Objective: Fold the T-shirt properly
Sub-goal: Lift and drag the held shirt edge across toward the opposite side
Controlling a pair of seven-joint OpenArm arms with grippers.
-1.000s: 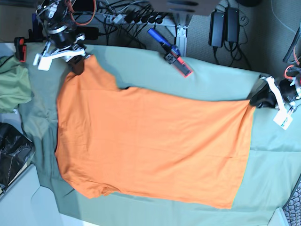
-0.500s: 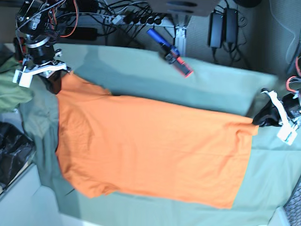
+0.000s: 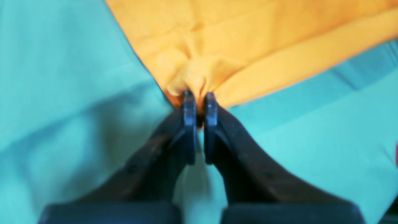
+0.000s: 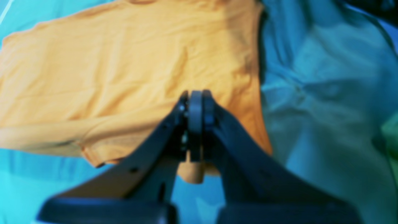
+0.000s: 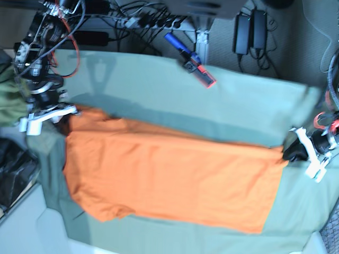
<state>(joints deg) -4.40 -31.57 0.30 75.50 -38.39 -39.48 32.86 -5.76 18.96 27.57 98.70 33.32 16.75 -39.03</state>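
Note:
The left gripper's fingers pinch a shallow bunch at the T-shirt's near hem corner, so the robot should open them and take that corner (image 5: 278, 154) deeper before pulling the T-shirt back.
The orange T-shirt (image 5: 169, 177) lies spread across the pale green table cloth (image 5: 212, 100), its far long edge partly lifted. My left gripper (image 5: 287, 153), at the right in the base view, is shut on the shirt's far hem corner; in the left wrist view (image 3: 199, 99) a pinch of orange cloth (image 3: 202, 74) sits between the fingers. My right gripper (image 5: 64, 117), at the left in the base view, is shut on the far shoulder or sleeve corner; in the right wrist view (image 4: 196, 124) orange cloth (image 4: 124, 71) hangs below the closed fingers.
An olive green bunched garment (image 5: 9, 100) lies at the far left edge. A black bag (image 5: 13, 174) sits below it. A blue and red tool (image 5: 192, 61) rests on the cloth's back edge, with cables and power bricks (image 5: 251, 32) behind.
Both grippers have carried the shirt's far edge toward the near side. The right gripper moved down and left in the base view; the shirt's visible area is narrower.

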